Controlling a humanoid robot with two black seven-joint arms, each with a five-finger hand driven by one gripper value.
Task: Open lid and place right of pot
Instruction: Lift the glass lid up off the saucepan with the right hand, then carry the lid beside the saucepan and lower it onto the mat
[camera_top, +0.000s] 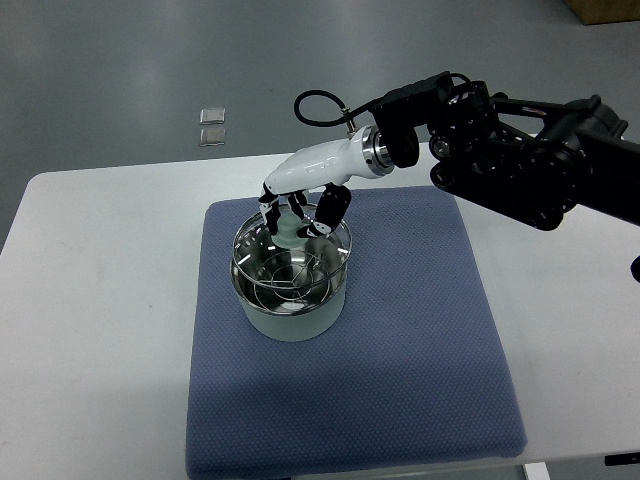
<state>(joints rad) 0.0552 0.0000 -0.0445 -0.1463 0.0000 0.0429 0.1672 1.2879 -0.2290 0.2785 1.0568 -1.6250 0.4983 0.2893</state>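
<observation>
Next, my right gripper lets go of the glass lid on the bare blue mat (406, 273), next to the pale green pot.
A pale green pot (292, 322) stands on the left half of a blue mat (400, 340). Its glass lid (262, 262) with a metal rim covers the pot's mouth; whether it rests on the rim or is just lifted off I cannot tell. My right hand (298, 215), white with black fingers, reaches in from the upper right. Its fingers are curled around the lid's pale green knob (288, 236). The left arm does not show.
The mat lies on a white table (100, 300), with bare mat to the right of the pot. My black right forearm (510, 150) hangs over the table's far right. Two small square tiles (212, 126) lie on the grey floor beyond the table.
</observation>
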